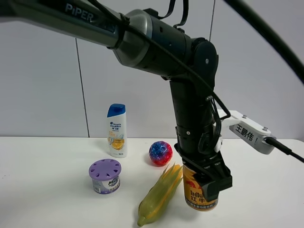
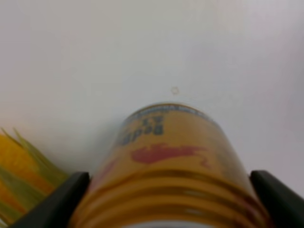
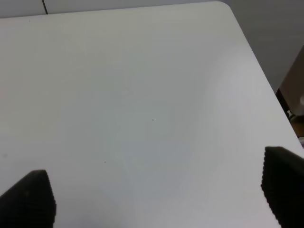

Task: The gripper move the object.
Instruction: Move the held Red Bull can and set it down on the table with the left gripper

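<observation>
My left gripper has the gold Red Bull can. It will release the can on the bare white table (image 1: 196,213) beside the corn cob.
The gold Red Bull can (image 1: 197,195) is held upright just above the white table at the front right of centre. My left gripper (image 1: 205,183) comes straight down from the dark "PiPER" arm, and its black fingers (image 1: 217,183) grip the can's upper part. In the left wrist view the can (image 2: 171,142) fills the space between the two fingertips (image 2: 59,202), which press on both its sides. My right gripper (image 3: 156,192) is open and empty over bare table, and it does not show in the exterior view.
A husked corn cob (image 1: 159,195) lies right beside the can on its left. A purple-lidded white tub (image 1: 105,175), a speckled red-blue ball (image 1: 160,153) and a shampoo bottle (image 1: 117,130) stand further left and back. The table's right edge (image 3: 259,61) is near the right gripper.
</observation>
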You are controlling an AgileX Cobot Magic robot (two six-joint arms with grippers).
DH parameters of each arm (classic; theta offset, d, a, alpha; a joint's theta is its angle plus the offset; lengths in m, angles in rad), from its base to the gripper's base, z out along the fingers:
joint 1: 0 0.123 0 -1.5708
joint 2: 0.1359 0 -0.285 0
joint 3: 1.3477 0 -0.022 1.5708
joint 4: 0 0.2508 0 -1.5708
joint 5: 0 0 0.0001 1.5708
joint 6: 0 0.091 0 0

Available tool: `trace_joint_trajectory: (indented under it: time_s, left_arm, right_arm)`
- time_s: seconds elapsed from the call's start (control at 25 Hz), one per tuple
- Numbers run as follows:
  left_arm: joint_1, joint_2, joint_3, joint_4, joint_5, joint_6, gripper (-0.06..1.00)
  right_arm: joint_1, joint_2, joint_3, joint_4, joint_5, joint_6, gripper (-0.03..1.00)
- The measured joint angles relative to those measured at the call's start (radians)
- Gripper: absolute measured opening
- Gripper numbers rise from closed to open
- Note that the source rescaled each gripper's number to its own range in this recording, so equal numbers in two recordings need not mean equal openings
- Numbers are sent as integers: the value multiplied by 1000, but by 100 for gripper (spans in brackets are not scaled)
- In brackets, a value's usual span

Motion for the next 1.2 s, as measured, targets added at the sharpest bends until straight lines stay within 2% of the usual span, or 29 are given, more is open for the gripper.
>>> trace_joint_trajectory:
  time_s: [0.2,0.6,0.84,1.2]
  left_arm:
    - [0,25,-1,5,-44,3,0]
    - [0,65,-1,7,-58,9,0]
    - [0,66,-1,51,-85,11,0]
    - [10,78,-2,56,-100,11,0]
  right_arm:
    - [0,0,0,0,0,0,100]
    - [0,0,0,0,0,0,100]
    - [0,0,0,0,0,0,100]
    - [0,0,0,0,0,0,100]
